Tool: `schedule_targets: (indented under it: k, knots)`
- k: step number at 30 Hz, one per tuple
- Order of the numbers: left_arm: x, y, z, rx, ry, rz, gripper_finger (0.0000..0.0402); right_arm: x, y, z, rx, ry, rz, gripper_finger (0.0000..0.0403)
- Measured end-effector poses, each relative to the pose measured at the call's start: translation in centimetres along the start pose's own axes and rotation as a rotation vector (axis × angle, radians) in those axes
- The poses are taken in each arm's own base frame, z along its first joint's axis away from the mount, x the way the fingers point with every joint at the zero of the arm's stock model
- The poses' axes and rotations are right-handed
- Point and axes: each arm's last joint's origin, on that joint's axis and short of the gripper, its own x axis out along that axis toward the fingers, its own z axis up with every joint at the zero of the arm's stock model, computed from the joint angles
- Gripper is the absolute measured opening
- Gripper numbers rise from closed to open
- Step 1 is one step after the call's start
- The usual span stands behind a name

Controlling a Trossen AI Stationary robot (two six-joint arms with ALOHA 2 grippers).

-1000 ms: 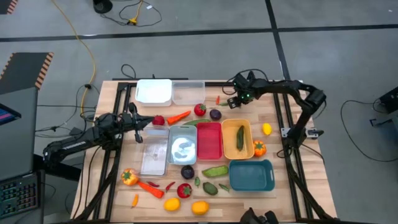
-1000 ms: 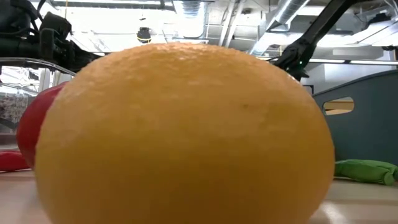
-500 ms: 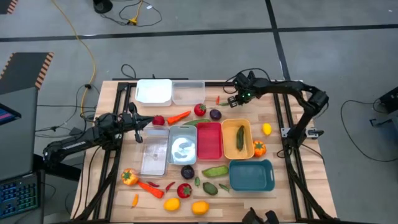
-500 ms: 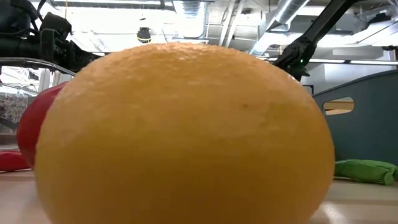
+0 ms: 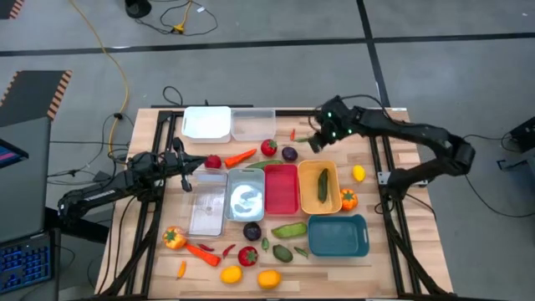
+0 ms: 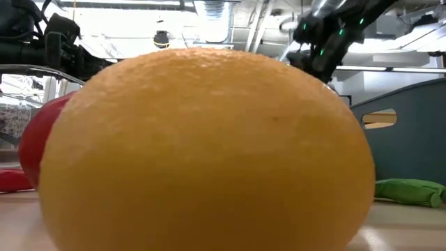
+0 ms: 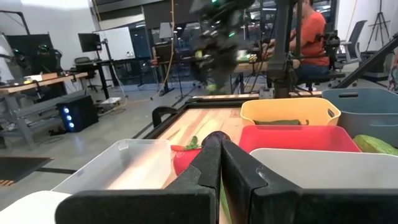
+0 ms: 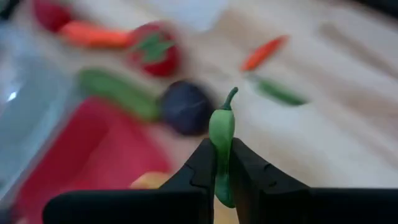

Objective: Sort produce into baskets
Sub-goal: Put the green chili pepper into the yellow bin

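Observation:
Next, I let go of the green chili with my right gripper in the yellow basket (image 5: 316, 201), next to the near end of the large green pepper.
My right gripper (image 5: 318, 142) hangs above the far middle of the table, shut on a small green chili (image 8: 222, 130). Below it lie a purple plum (image 8: 185, 107), a red tomato (image 8: 153, 50), a red basket (image 5: 282, 188) and a yellow basket (image 5: 318, 186) that holds a large green pepper (image 5: 323, 184). My left gripper (image 5: 185, 178) waits shut at the table's left, beside a clear basket (image 5: 207, 205). More produce lies along the near edge. My right gripper pinches the green chili between its two fingers (image 8: 205, 163) by the body's lower part (image 8: 221, 155). The chili lies along the fingers, and its curled stem end (image 8: 230, 96) sticks out past their tips. The fingers slant down toward the table. The chili is lifted clear.
White (image 5: 206, 123) and clear (image 5: 252, 124) baskets stand at the far edge; silver (image 5: 245, 194) and teal (image 5: 338, 235) ones stand mid-table. An orange chili (image 8: 264, 53) and a green pod (image 8: 277, 92) lie under the right gripper. A big orange fruit (image 6: 202, 146) fills the low view.
My right gripper has risen from the far part of the table and come a little toward the near edge, tipping as it went; most of this happened in the last half second. My left arm has kept still.

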Motion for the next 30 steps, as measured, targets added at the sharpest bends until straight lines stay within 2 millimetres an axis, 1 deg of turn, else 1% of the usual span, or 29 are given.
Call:
schedule_targets:
  k: [4, 7, 10, 14, 19, 22, 26, 30]
  knots:
    - [0.0, 0.1, 0.0, 0.027, 0.003, 0.019, 0.0000, -1.0, 3.3, -2.3, -0.110, 0.070, 0.065, 0.0061]
    - [0.0, 0.1, 0.0, 0.058, 0.004, 0.023, 0.0000, -1.1, 5.3, -4.1, -0.189, 0.143, 0.098, 0.0061]
    - [0.0, 0.1, 0.0, 0.088, 0.004, 0.023, 0.0000, -0.9, 7.0, -5.7, -0.261, 0.213, 0.122, 0.0061]
    - [0.0, 0.1, 0.0, 0.108, 0.004, 0.023, 0.0000, -0.4, 8.6, -7.4, -0.335, 0.275, 0.145, 0.0061]
    - [0.0, 0.1, 0.1, 0.068, 0.010, 0.046, 0.0000, 0.4, 9.6, -8.4, -0.378, 0.316, 0.151, 0.0062]
    - [-0.2, 0.3, 0.8, 0.052, -0.012, 0.075, 0.0010, 1.0, 9.8, -8.7, -0.386, 0.339, 0.142, 0.0065]
    - [-0.2, 0.4, 1.1, 0.014, -0.016, 0.114, 0.0047, 1.7, 9.8, -8.9, -0.383, 0.368, 0.138, 0.0087]
    - [-0.2, 0.6, 1.2, -0.039, -0.016, 0.155, 0.0101, 2.5, 9.8, -9.1, -0.380, 0.395, 0.123, 0.0128]
